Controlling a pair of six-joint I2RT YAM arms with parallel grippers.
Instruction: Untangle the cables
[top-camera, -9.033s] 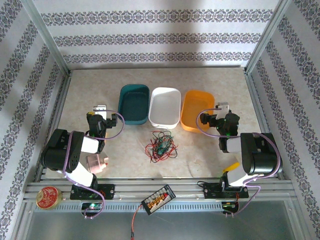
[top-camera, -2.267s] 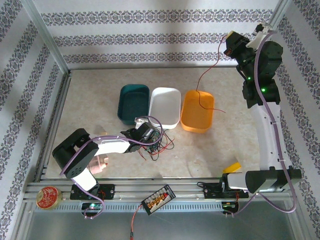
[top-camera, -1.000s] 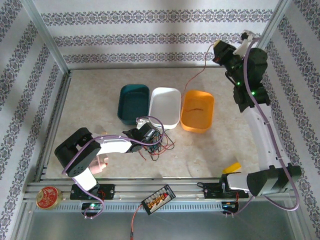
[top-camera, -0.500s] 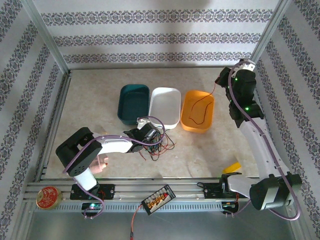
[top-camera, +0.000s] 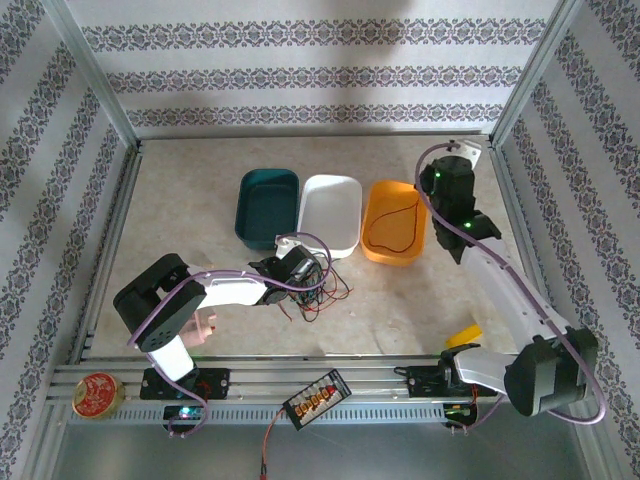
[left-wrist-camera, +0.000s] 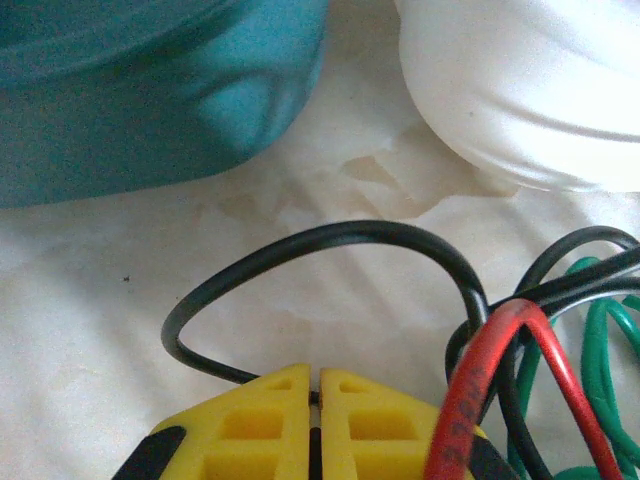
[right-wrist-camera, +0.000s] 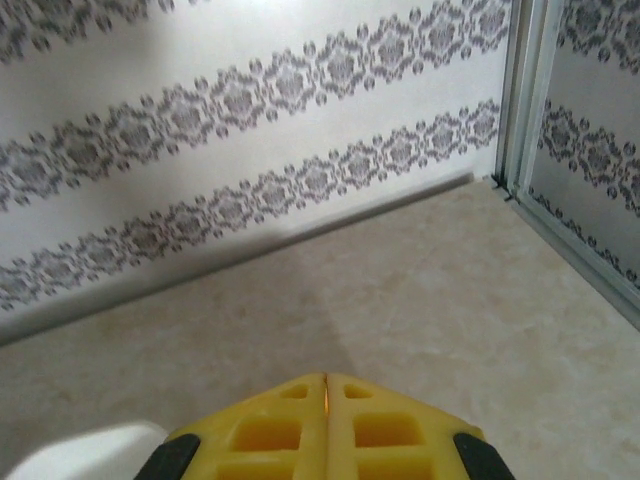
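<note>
The robot's right gripper should release the thin red cable in the front half of the orange bin (top-camera: 392, 237).
The cables are thin red, black and green strands tangled in a heap (top-camera: 322, 286) in front of the white bin (top-camera: 330, 212). My left gripper (top-camera: 303, 270) rests at the heap's left edge. In the left wrist view it (left-wrist-camera: 315, 375) is shut, with a black cable (left-wrist-camera: 340, 232) looping out from between its yellow pads beside a red strand (left-wrist-camera: 480, 380) and green ones (left-wrist-camera: 600, 350). One red cable (top-camera: 392, 232) lies coiled in the orange bin (top-camera: 395, 183), its end rising toward my right gripper (top-camera: 437, 178). That gripper (right-wrist-camera: 325, 380) is shut, well above the table, facing the back wall.
A teal bin (top-camera: 268, 175) stands left of the white one, and both show close up, teal (left-wrist-camera: 150, 100) and white (left-wrist-camera: 520, 90). A black connector strip (top-camera: 316, 397) and a red tin (top-camera: 97, 394) lie on the front rail. A yellow scrap (top-camera: 462, 335) lies by the right base.
My right arm has come down from high at the back right corner, and the red cable it carried has settled into the orange bin. The left arm has moved to the heap.
</note>
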